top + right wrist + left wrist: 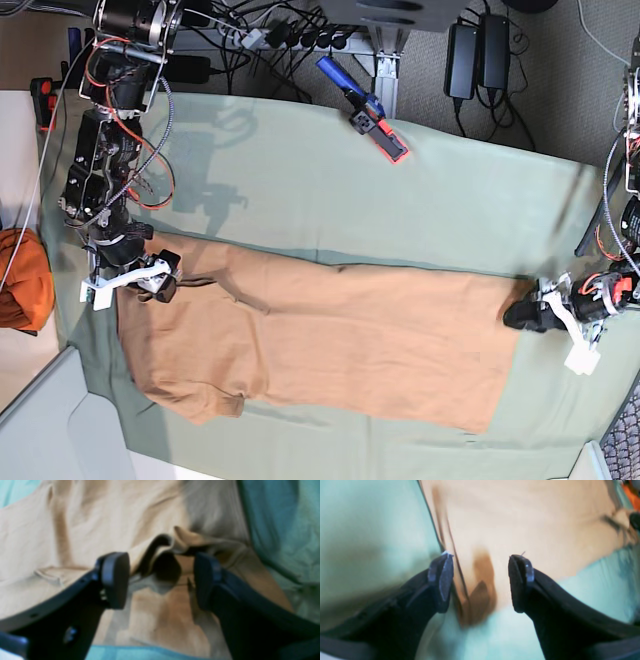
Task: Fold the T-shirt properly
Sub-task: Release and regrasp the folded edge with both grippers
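Observation:
My right gripper is over the T-shirt's puckered fold, past the corner nearest my base. I should back off and pinch that corner (pixel 152 241) before I pull the T-shirt.
The tan T-shirt (pixel 320 340) lies spread lengthwise on the pale green sheet (pixel 400 200), partly folded, with a sleeve at the lower left. My right gripper (pixel 163 285) sits at the shirt's upper left corner. In the right wrist view its jaws (pixel 161 580) stand open around a raised, puckered fold of the T-shirt (pixel 165 542), not pinching it. My left gripper (pixel 522 312) is at the shirt's right edge. In the left wrist view it (pixel 480 580) is open, with the edge of the T-shirt (pixel 520 517) lying loose between the fingers.
A brighter orange cloth bundle (pixel 25 280) rests off the sheet at the left. A blue and red tool (pixel 365 110) lies at the sheet's far edge, with cables and power bricks (pixel 480 50) behind it. A grey bin (pixel 40 430) fills the lower left corner.

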